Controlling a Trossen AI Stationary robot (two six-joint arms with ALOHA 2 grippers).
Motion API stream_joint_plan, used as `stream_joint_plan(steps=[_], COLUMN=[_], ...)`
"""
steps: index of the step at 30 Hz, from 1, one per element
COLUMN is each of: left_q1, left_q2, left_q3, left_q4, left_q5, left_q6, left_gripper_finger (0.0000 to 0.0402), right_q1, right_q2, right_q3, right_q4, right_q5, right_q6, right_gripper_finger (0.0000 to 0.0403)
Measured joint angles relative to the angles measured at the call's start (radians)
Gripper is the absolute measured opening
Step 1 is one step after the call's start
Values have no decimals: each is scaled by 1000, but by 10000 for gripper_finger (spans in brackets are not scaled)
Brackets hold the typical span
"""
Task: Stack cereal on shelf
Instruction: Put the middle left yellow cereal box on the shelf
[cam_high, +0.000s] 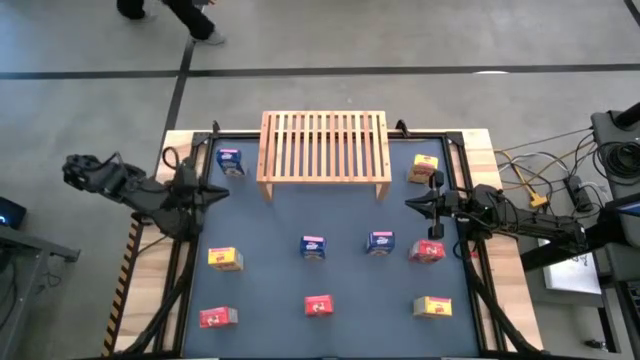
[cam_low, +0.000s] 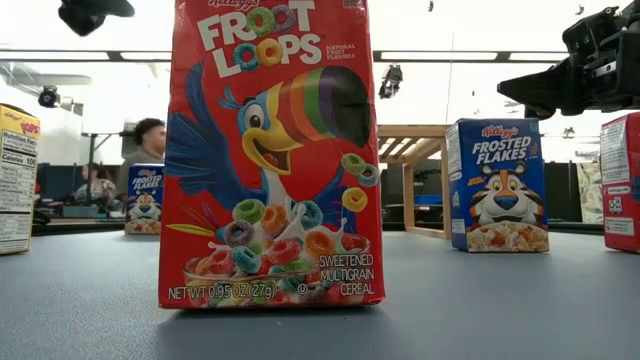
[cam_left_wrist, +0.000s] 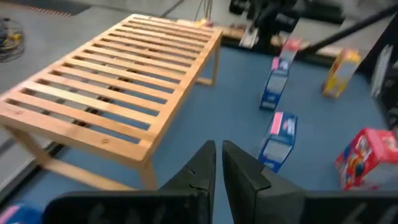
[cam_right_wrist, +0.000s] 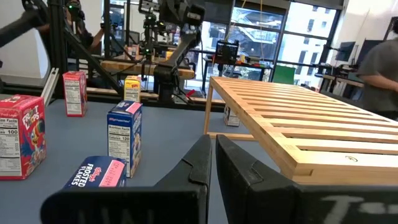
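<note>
Next, my left gripper goes to the yellow cereal box nearest it and grabs the box's end (cam_high: 215, 258) beside the black rail.
The slatted wooden shelf (cam_high: 324, 147) stands on its legs at the far middle of the blue table top. Several small cereal boxes stand upright on the mat: blue ones (cam_high: 230, 160) (cam_high: 313, 246) (cam_high: 380, 242), yellow ones (cam_high: 423, 168) (cam_high: 226, 258) (cam_high: 432, 306) and red ones (cam_high: 427, 250) (cam_high: 218, 317) (cam_high: 318, 305). My left gripper (cam_high: 222, 195) hovers shut left of the shelf's near corner, touching nothing. My right gripper (cam_high: 410, 205) hovers shut right of the shelf, above bare mat between the red box and the yellow box at the back. In the left wrist view my left gripper (cam_left_wrist: 219, 155) faces the shelf (cam_left_wrist: 118, 81). In the right wrist view my right gripper (cam_right_wrist: 212, 149) is beside the shelf (cam_right_wrist: 298, 124).
Black frame rails and wooden margins (cam_high: 480, 150) border the mat. Cables (cam_high: 545, 185) lie off the table's right side. In the low view a red box (cam_low: 270, 150) fills the foreground, and a person (cam_low: 148, 140) sits in the room behind. Bare mat lies between the box rows.
</note>
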Motion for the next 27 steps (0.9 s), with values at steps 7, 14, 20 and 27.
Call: stream_joint_plan(steps=[7, 14, 20, 27], left_q1=[0, 0, -2, -2], left_q2=[235, 394, 425, 413], left_q3=[274, 316, 220, 79], left_q4=[-232, -405, -387, -377], left_q5=[40, 193, 251, 320], left_q6=[-9, -194, -274, -398], left_gripper_finger=[13, 13, 48, 167], right_q1=[0, 0, 0, 0], right_q2=[0, 0, 0, 0], right_q3=[0, 0, 0, 0], right_q4=[0, 0, 0, 0], right_q5=[0, 0, 0, 0], right_q6=[0, 0, 0, 0], right_gripper_finger=[13, 13, 13, 13])
